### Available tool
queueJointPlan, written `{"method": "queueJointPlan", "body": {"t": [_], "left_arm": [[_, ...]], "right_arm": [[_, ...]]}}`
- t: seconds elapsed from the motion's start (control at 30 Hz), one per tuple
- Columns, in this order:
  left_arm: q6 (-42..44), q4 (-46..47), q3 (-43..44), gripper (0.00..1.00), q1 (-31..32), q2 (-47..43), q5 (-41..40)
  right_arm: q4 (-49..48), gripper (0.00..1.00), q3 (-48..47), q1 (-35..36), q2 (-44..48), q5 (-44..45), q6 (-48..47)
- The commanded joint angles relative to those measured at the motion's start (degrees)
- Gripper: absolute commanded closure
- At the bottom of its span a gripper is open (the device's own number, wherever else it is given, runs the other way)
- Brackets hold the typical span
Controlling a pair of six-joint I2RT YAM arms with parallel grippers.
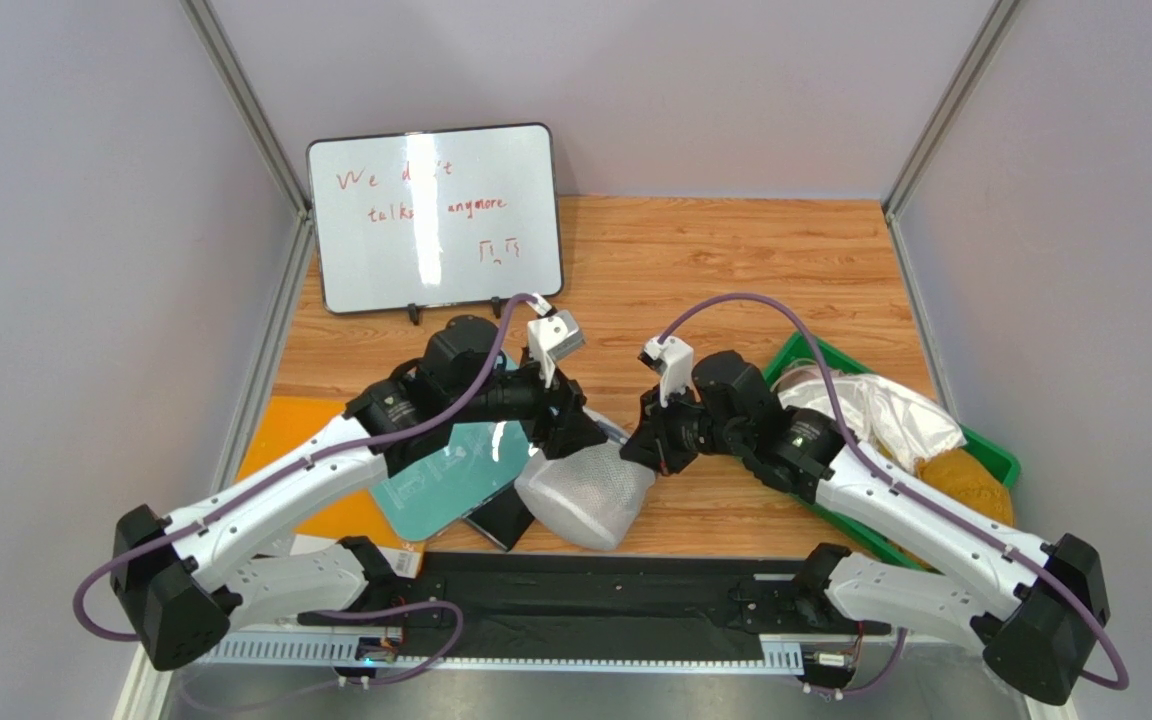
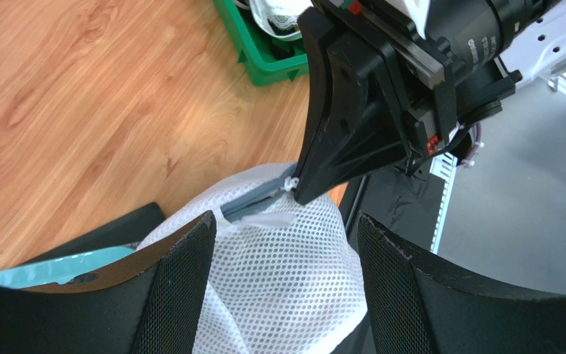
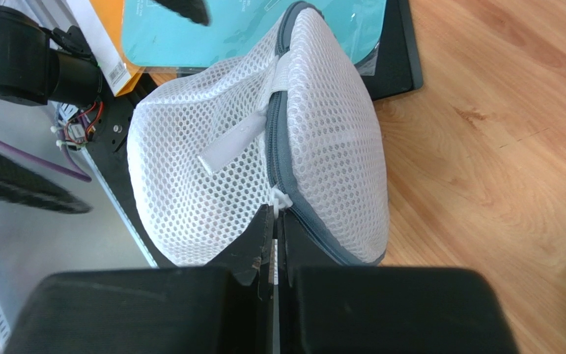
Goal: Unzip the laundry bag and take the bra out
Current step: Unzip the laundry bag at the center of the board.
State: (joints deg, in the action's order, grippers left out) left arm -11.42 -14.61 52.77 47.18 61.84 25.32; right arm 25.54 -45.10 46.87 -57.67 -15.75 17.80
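My right gripper is holding the zip pull and the bag's rim is free, so next my left gripper pinches the bag's rim [image 2: 258,198] near the zip pull before unzipping.
The laundry bag [image 1: 585,498], a white mesh pouch with a grey-blue zip rim [image 3: 280,140], lies at the near middle of the table. It also shows in the left wrist view [image 2: 278,273] and the right wrist view [image 3: 205,147]. My right gripper [image 1: 639,446] is shut on the white zip pull [image 3: 279,200] at the bag's rim, and its tip shows in the left wrist view [image 2: 298,193]. My left gripper [image 2: 286,225] is open, with its fingers on either side of the bag's top. The zip looks shut. The bra is hidden.
A green bin [image 1: 988,450] at the right holds a white cloth [image 1: 868,405] and a mustard item [image 1: 965,480]. A teal pad [image 1: 455,465], an orange sheet [image 1: 289,435] and a black slab [image 1: 500,518] lie left of the bag. A whiteboard [image 1: 432,218] stands at the back.
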Motion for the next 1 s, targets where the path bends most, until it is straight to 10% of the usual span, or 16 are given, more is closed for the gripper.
{"method": "queueJointPlan", "body": {"t": [0.0, 0.63, 0.97], "left_arm": [[-0.80, 2.48, 1.28, 0.24, 0.37, 4.06, 3.07], [0.78, 12.06, -3.11, 0.27, 0.72, 9.87, 8.78], [0.35, 11.80, -4.61, 0.73, 0.72, 10.49, 9.48]], "right_arm": [[-2.86, 1.00, 1.07, 0.94, 2.64, -2.27, 1.44], [-3.04, 1.00, 1.77, 1.12, 6.08, -3.50, 2.15], [-2.51, 1.00, 1.33, 1.12, 6.17, -2.80, 2.15]]}}
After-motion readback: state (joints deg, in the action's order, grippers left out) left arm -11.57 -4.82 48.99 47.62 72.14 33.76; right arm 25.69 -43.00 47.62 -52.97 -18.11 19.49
